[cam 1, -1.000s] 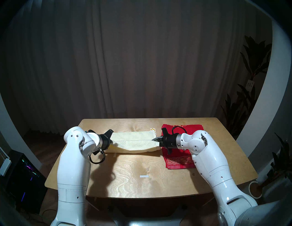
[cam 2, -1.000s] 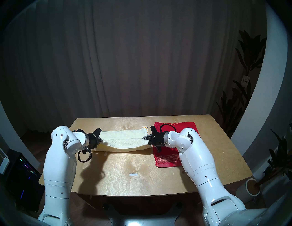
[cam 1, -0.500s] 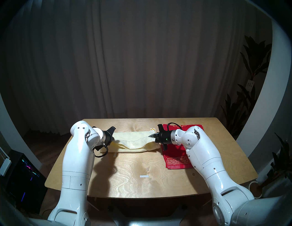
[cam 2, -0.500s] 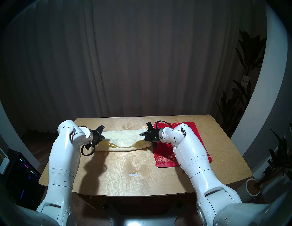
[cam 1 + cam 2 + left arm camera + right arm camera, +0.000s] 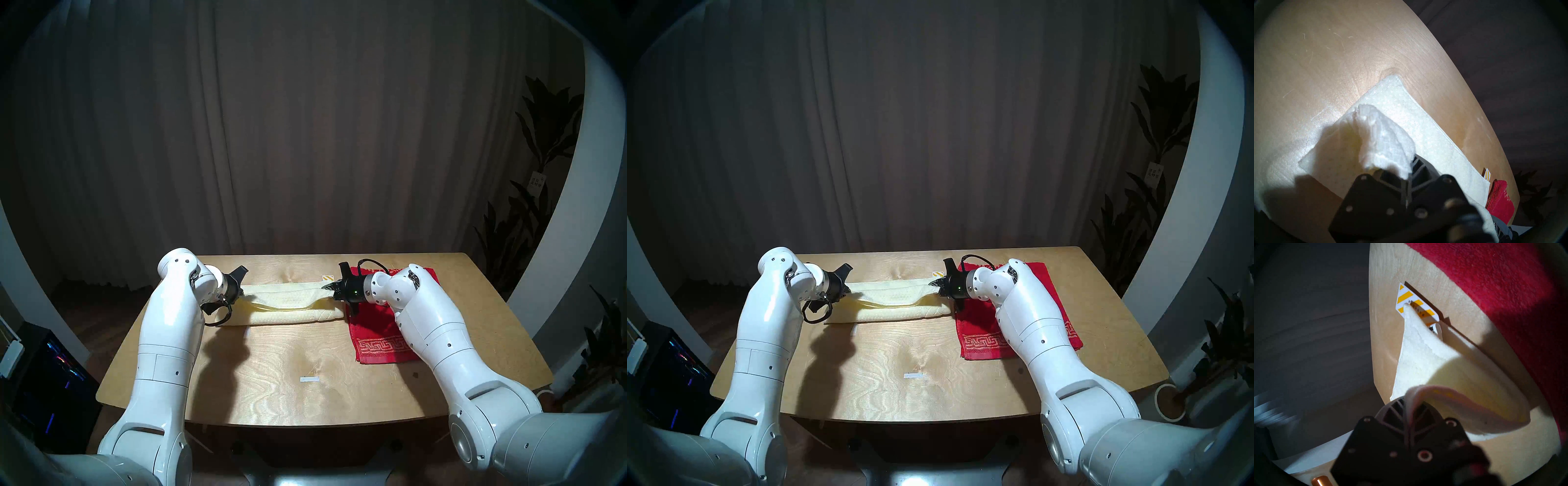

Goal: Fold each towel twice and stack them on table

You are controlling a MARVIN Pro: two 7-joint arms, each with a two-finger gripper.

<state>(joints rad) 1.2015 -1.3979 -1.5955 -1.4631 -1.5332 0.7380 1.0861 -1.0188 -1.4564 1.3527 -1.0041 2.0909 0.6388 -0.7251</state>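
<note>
My right gripper is going to let go of the upper layer's end, now lifted near the far edge, on the cream towel's far edge (image 5: 325, 284) (image 5: 1429, 353), beside the yellow-striped label.
The cream towel (image 5: 288, 307) lies lengthwise across the far middle of the table (image 5: 271, 390). Its upper layer is lifted and sags between my two grippers. My left gripper (image 5: 242, 294) is shut on that layer's left end, and bunched cloth (image 5: 1383, 140) covers the fingertips in the left wrist view. My right gripper (image 5: 324, 287) is shut on the right end (image 5: 1423, 361), close to the towel's far edge. The red towel (image 5: 376, 327) with a gold key border lies flat at the right, partly under my right forearm, and it also shows in both wrist views (image 5: 1500, 198) (image 5: 1491, 285).
A yellow-striped label (image 5: 328, 278) sits on the table at the cream towel's far right corner. A white tape strip (image 5: 309, 379) is stuck near the table's front middle. Potted plants (image 5: 529, 217) stand to the right. A lit computer case (image 5: 51, 373) stands on the floor at the left.
Both grippers have moved away from me toward the table's far side, carrying the cream towel's lifted edge over the layer beneath. Both arms have stretched farther forward.
</note>
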